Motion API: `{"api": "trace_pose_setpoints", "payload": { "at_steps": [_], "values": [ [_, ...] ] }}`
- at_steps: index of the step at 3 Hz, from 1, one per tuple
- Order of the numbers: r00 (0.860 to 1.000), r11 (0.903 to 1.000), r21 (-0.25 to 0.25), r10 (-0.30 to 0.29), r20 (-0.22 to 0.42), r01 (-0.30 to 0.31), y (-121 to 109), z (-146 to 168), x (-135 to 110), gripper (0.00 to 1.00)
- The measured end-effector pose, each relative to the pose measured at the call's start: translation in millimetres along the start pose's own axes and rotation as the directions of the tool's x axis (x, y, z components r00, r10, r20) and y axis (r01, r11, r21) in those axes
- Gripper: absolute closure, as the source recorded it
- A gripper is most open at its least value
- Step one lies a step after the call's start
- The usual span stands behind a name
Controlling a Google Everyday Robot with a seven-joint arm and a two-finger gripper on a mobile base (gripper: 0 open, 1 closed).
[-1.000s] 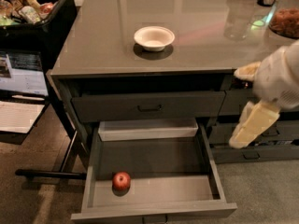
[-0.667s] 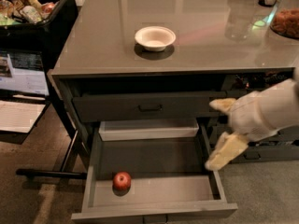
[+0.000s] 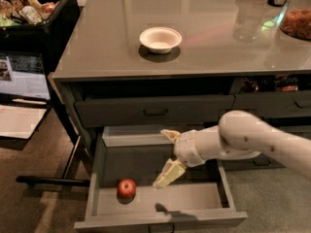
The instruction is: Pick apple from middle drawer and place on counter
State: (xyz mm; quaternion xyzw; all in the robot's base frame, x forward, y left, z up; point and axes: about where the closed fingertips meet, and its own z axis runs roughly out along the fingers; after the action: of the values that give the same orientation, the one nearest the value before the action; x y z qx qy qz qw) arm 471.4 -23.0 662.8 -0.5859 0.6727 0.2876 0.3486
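Note:
The middle drawer is open. Next, I lower my gripper into it and close on the red apple's side (image 3: 132,188) that is nearest the white arm.
A small red apple (image 3: 127,188) lies on the floor of the open middle drawer (image 3: 160,221), near its front left corner. My gripper (image 3: 166,158) is over the drawer's middle, to the right of the apple and above it, with its pale fingers (image 3: 169,174) spread open and empty. The white arm reaches in from the right. The glossy grey counter (image 3: 97,42) runs above the drawers.
A white bowl (image 3: 160,39) stands on the counter. Glass jars (image 3: 297,18) stand at the counter's far right. A black bin of packaged groceries (image 3: 29,8) is at the left, with papers (image 3: 19,120) below. A shut drawer with a handle (image 3: 155,111) sits above.
My arm has swung left from the right edge, and the gripper has come in over the open drawer, closer to the apple. The apple has not moved.

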Motion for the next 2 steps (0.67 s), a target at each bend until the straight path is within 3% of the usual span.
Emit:
{"api": "trace_pose_setpoints", "payload": {
  "at_steps": [1,2],
  "values": [
    [0.999,0.9997,0.018,0.014,0.031,-0.014,-22.9,73.1,9.4,0.0],
    [0.999,0.9975,0.068,0.02,0.034,-0.023,-36.7,80.6,11.9,0.0]
  ]
}}
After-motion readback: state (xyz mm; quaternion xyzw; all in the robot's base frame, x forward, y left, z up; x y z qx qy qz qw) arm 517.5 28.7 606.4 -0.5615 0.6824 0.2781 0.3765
